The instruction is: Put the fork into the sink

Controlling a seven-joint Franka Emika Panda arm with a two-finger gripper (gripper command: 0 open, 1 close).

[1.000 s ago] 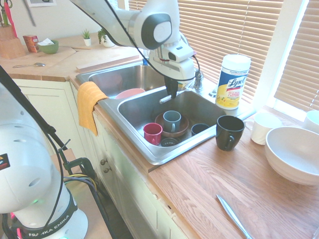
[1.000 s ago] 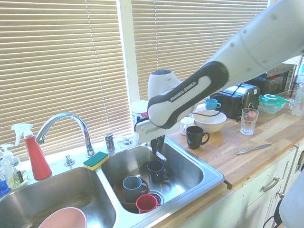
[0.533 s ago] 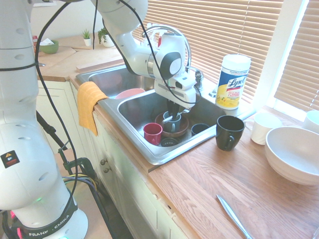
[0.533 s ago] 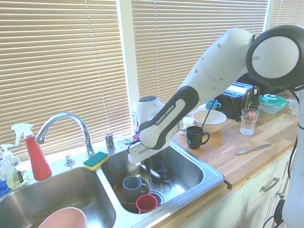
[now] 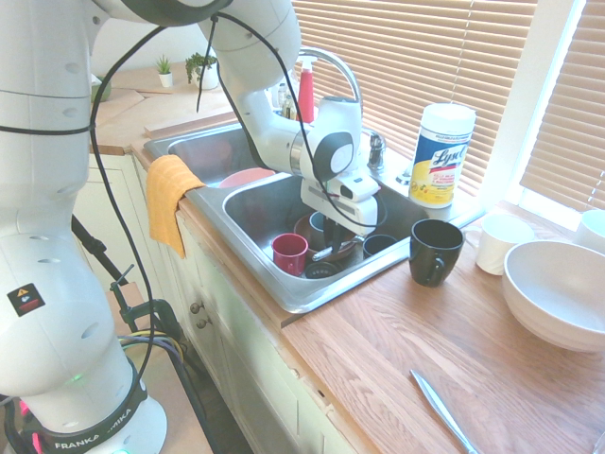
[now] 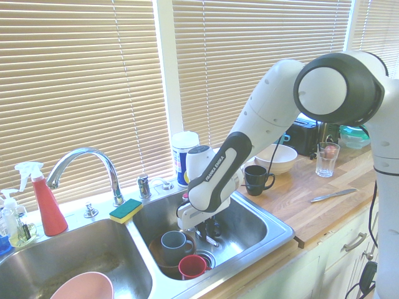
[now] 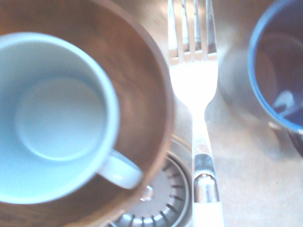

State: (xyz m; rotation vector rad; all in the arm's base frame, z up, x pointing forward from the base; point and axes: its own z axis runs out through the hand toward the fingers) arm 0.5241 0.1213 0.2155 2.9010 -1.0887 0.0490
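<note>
My gripper is holding the fork, which now hangs over the basin floor. It will let go of it on the bottom of the sink (image 6: 207, 250) (image 7: 198, 165) beside the drain, just past the brown bowl.
My gripper (image 5: 333, 242) is low inside the right basin of the sink (image 5: 310, 297), shut on the fork (image 7: 194, 80). In the wrist view the shiny silver fork with its pale handle hangs over the basin floor. It lies between a brown bowl (image 7: 147, 94) holding a pale blue mug (image 7: 52, 118) and a dark blue mug (image 7: 279, 61), with the drain (image 7: 161, 198) just beneath. From the other side, the gripper (image 6: 206, 232) sits between the mugs in the sink (image 6: 277, 232); the fork is mostly hidden there.
A red mug (image 5: 289, 253) stands in the same basin. On the counter are a black mug (image 5: 435, 251), a Lysol tub (image 5: 441, 154), a white bowl (image 5: 558, 288) and a silver knife (image 5: 442, 409). The left basin has a pink bowl (image 6: 81, 286); the faucet (image 6: 84, 163) curves over it.
The arm has come down from above the sink into the right basin, carrying the fork to just over the basin floor. The gripper stayed shut.
</note>
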